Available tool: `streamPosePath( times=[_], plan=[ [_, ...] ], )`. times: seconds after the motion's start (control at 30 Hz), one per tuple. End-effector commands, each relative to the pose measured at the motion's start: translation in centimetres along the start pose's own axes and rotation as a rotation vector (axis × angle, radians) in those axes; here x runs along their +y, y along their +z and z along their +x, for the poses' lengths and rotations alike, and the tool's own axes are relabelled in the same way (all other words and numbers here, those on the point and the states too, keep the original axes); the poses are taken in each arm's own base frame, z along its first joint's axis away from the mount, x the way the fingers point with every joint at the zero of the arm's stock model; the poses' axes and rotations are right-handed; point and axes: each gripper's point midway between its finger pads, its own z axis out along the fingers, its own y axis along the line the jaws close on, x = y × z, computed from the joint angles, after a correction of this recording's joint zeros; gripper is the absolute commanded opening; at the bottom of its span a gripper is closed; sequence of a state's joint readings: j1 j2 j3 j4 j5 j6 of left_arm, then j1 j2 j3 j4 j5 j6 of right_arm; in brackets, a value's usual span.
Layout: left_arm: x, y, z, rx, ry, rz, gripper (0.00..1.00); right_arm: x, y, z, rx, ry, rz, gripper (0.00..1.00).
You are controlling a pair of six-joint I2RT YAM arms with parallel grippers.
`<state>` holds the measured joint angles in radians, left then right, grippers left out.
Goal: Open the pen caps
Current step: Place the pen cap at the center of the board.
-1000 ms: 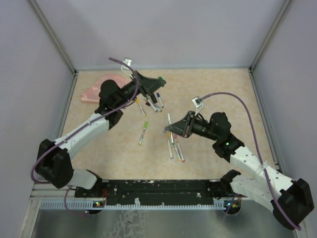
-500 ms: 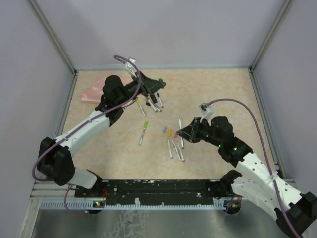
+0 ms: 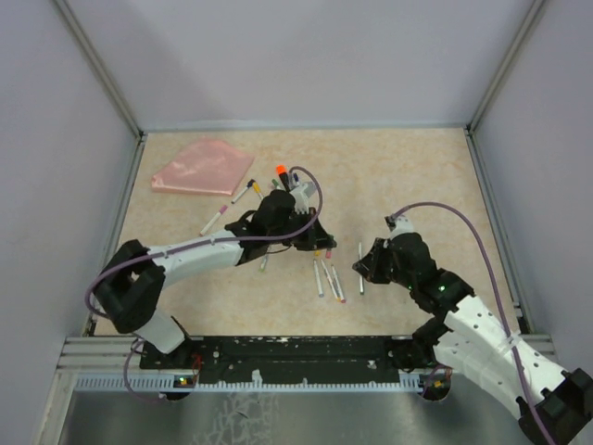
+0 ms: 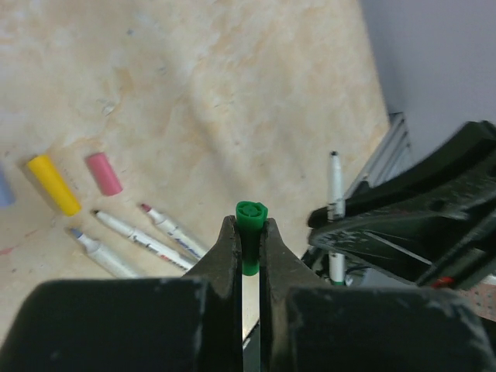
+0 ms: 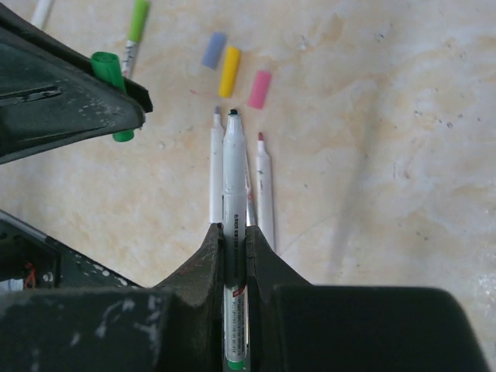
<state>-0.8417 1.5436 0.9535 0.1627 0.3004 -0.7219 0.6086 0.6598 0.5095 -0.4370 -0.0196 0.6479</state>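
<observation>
The robot's right gripper needs to release the white pen on the table (image 3: 346,286) (image 5: 291,194) beside the pink-tipped pen, making the row longer.
My left gripper (image 4: 249,225) is shut on a green pen cap (image 4: 251,221), held above the table; it sits mid-table in the top view (image 3: 310,241). My right gripper (image 5: 233,229) is shut on an uncapped white pen barrel (image 5: 235,170), dark tip pointing away; it is just right of the left gripper in the top view (image 3: 363,266). The green cap also shows in the right wrist view (image 5: 112,77). Loose blue (image 5: 214,49), yellow (image 5: 229,70) and pink (image 5: 260,88) caps lie on the table beyond three uncapped pens (image 5: 265,186).
A pink flat pouch (image 3: 204,167) lies at the back left. Capped pens lie near it (image 3: 215,220), one with an orange cap (image 3: 281,171). A light-green capped pen (image 5: 136,27) lies left of the loose caps. Frame walls stand at both sides.
My left arm has swung from the back, near the pouch, to mid-table with the green cap. My right gripper has drawn back to the right and nearer with the pen barrel.
</observation>
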Motion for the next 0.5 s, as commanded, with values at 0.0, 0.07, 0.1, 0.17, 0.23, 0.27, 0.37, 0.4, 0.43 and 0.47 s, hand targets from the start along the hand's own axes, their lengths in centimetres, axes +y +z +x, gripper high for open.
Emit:
streamPosePath(
  times=[0.0, 0.07, 0.1, 0.17, 0.23, 0.27, 0.37, 0.4, 0.43, 0.47],
  plan=[
    [2.3, 2.4, 2.4, 0.084, 0.016, -0.119, 0.0, -1.0, 0.1, 0.4, -0.02, 0.02, 0.032, 0.0],
    [2.9, 3.6, 3.6, 0.134, 0.023, -0.159, 0.0, -1.1, 0.1, 0.6, -0.023, 0.03, 0.029, 0.0],
    [3.7, 4.4, 4.5, 0.168, 0.019, -0.191, 0.0, -1.3, 0.2, 0.8, -0.019, 0.032, 0.031, 0.0],
    [4.7, 5.4, 5.5, 0.204, 0.018, -0.242, 0.0, -1.4, 0.4, 1.1, -0.01, 0.036, 0.035, 0.0],
    [5.9, 6.3, 6.0, 0.23, 0.019, -0.302, 0.0, -1.6, 0.5, 1.4, -0.001, 0.039, 0.041, 0.0],
    [6.4, 6.6, 6.0, 0.234, 0.023, -0.334, 0.0, -1.7, 0.6, 1.5, 0.004, 0.042, 0.046, 0.0],
    [8.0, 7.4, 5.8, 0.254, 0.044, -0.429, 0.03, -1.9, 0.7, 1.7, 0.007, 0.049, 0.053, 0.0],
    [8.3, 7.5, 5.9, 0.263, 0.054, -0.451, 0.03, -2.0, 0.7, 1.8, 0.007, 0.049, 0.053, 0.0],
    [8.5, 7.7, 6.0, 0.27, 0.064, -0.471, 0.05, -2.0, 0.7, 1.8, 0.007, 0.05, 0.054, 0.0],
    [8.8, 7.8, 6.1, 0.279, 0.069, -0.491, 0.06, -2.0, 0.7, 1.8, 0.004, 0.049, 0.054, 0.0]
  ],
)
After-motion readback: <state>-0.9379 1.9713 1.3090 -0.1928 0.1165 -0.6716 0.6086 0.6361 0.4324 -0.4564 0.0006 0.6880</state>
